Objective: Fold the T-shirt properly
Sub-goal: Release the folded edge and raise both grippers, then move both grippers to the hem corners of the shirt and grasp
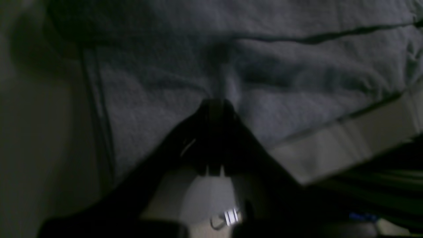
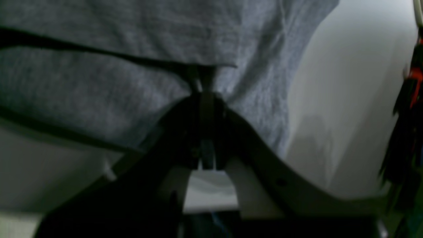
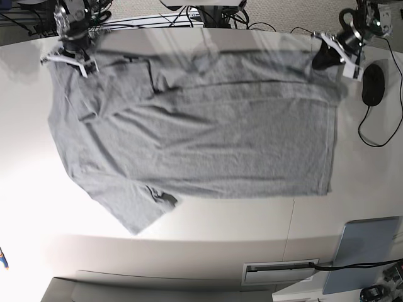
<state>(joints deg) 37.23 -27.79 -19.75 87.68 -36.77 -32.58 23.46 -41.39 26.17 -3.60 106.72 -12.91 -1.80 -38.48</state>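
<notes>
Next, my left gripper lets go of the T-shirt's folded edge (image 3: 332, 41) on my base's side of the white table, near the back cables.
The heather-grey T-shirt (image 3: 208, 138) lies spread on the white table (image 3: 220, 226) with a plain side up, hem to the right and sleeves to the left. One sleeve (image 3: 135, 211) sticks out toward the front; the other is folded over at the far left. My left gripper (image 3: 329, 58) is shut on the far hem corner; the left wrist view shows its closed tips (image 1: 216, 100) pinching the cloth (image 1: 165, 82). My right gripper (image 3: 68, 58) is shut on the far shoulder end; its tips (image 2: 205, 94) pinch the cloth (image 2: 99, 82). The far edge looks lifted and blurred.
A black mouse (image 3: 373, 85) with its cable lies right of the shirt. A grey flat pad (image 3: 368, 251) sits at the front right corner. Cables (image 3: 189, 19) run along the table's back edge. A slot (image 3: 280, 272) is in the front edge.
</notes>
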